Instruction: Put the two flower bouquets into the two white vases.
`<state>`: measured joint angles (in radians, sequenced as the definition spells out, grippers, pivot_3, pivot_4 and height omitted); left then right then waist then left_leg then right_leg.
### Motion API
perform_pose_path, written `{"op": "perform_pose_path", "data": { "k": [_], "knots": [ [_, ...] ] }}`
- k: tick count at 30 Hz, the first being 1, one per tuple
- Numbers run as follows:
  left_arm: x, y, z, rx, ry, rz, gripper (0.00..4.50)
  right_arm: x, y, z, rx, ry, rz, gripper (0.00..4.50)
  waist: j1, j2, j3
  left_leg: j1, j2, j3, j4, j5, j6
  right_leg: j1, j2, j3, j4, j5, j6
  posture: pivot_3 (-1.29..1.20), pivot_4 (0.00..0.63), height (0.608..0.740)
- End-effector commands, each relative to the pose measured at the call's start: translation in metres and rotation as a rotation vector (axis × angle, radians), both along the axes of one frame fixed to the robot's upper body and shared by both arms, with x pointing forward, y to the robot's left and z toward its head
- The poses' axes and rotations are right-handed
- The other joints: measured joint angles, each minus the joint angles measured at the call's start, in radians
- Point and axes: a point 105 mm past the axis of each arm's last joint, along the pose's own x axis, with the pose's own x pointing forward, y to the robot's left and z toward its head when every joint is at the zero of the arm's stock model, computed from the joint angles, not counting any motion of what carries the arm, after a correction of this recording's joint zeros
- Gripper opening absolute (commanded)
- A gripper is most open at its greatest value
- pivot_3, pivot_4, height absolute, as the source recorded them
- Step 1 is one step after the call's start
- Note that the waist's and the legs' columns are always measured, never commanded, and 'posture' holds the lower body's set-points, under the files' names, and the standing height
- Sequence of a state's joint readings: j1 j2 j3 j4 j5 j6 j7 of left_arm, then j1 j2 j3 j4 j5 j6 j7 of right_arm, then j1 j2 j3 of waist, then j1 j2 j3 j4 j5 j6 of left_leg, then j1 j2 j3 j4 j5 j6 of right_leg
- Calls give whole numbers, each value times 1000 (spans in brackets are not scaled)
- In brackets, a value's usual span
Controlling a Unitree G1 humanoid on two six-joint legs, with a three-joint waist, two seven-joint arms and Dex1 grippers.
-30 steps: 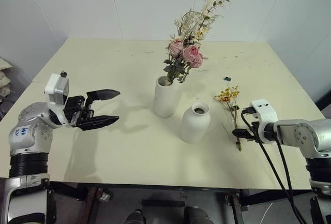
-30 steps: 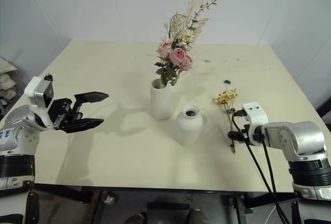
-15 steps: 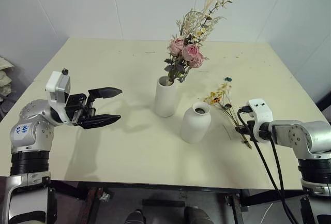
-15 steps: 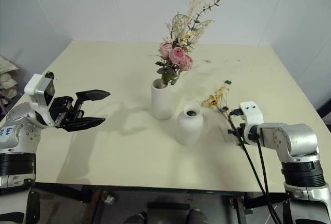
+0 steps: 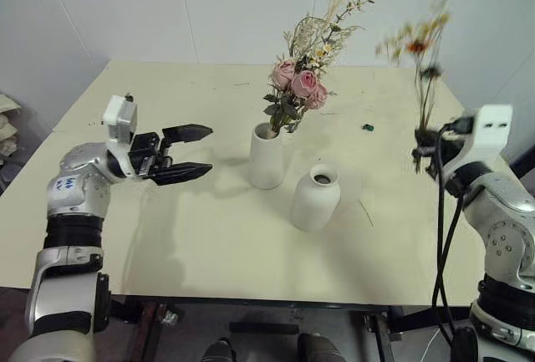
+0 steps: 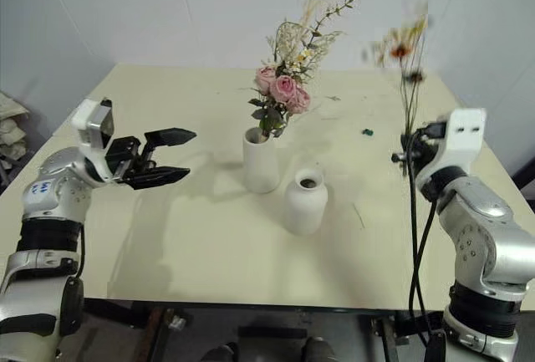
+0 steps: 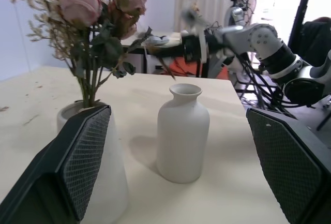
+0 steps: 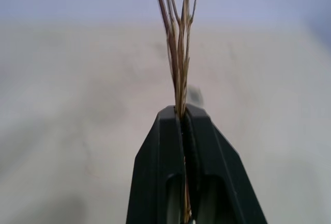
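Note:
The robot's right gripper should release the small yellow-orange bouquet in the bare opening of the shorter round vase [image 5: 324, 178].
The pink-rose bouquet [image 5: 306, 69] stands in the taller white vase [image 5: 267, 156] at the table's middle. In front of it and to the right sits the shorter round vase [image 5: 315, 198], its narrow mouth bare. My right gripper [image 5: 424, 146] is shut on the thin stems [image 8: 177, 53] of the small yellow-orange bouquet [image 5: 415, 43], which it holds upright, high above the table's right side. My left gripper [image 5: 201, 152] stands open at the left, pointing toward the tall vase, nothing between its fingers [image 7: 80, 157].
The cream table [image 5: 184, 237] has a small dark scrap [image 5: 366, 127] right of the tall vase and a loose stem piece [image 5: 366, 211] right of the round vase. White walls close the back.
My right gripper lifted the small bouquet off the table and swung it upright, high at the right. My left gripper moved a little toward the tall vase, still open.

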<state>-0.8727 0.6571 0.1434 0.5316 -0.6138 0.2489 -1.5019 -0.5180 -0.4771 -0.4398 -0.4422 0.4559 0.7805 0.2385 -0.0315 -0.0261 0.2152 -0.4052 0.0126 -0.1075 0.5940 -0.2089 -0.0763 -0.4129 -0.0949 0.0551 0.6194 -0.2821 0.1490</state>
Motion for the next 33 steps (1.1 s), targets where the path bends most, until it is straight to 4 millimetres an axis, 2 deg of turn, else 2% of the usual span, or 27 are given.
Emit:
{"op": "perform_pose_path", "data": {
  "k": [1,4,6,12,18,27,33],
  "knots": [
    [-8,-1,6,28,-51,-95,4500,-22,25,32,-58,-222,84,36,0,0,0,0,0,0,0,0,0,0,0,0,0,0,0,0,150,740],
    [-7,-3,4,30,-42,-103,4500,-34,64,37,-77,-294,274,36,-5,0,0,0,0,0,0,0,0,0,0,0,0,0,0,0,150,740],
    [-6,-3,4,30,-42,-102,4500,-40,81,36,-90,-308,372,36,-4,0,0,0,0,0,0,0,0,0,0,0,1,0,0,0,150,740],
    [-7,-1,5,31,-52,-96,4500,-37,111,24,-77,-281,530,36,1,0,0,0,0,0,0,0,0,0,0,0,1,0,0,0,150,740],
    [-11,5,3,35,-53,-64,4500,-36,125,9,-55,-235,629,36,0,0,0,0,0,0,0,0,0,0,0,0,1,0,-1,0,150,740],
    [-16,7,2,28,-56,-49,4500,-37,132,-5,-28,-183,669,36,2,0,0,0,1,0,0,0,0,0,0,0,1,0,-1,0,150,740],
    [-17,6,0,25,-56,-42,4500,-35,131,-26,-3,-120,674,36,1,0,0,0,1,0,-1,0,0,0,0,0,0,-1,-1,0,150,740]
  ]
}}
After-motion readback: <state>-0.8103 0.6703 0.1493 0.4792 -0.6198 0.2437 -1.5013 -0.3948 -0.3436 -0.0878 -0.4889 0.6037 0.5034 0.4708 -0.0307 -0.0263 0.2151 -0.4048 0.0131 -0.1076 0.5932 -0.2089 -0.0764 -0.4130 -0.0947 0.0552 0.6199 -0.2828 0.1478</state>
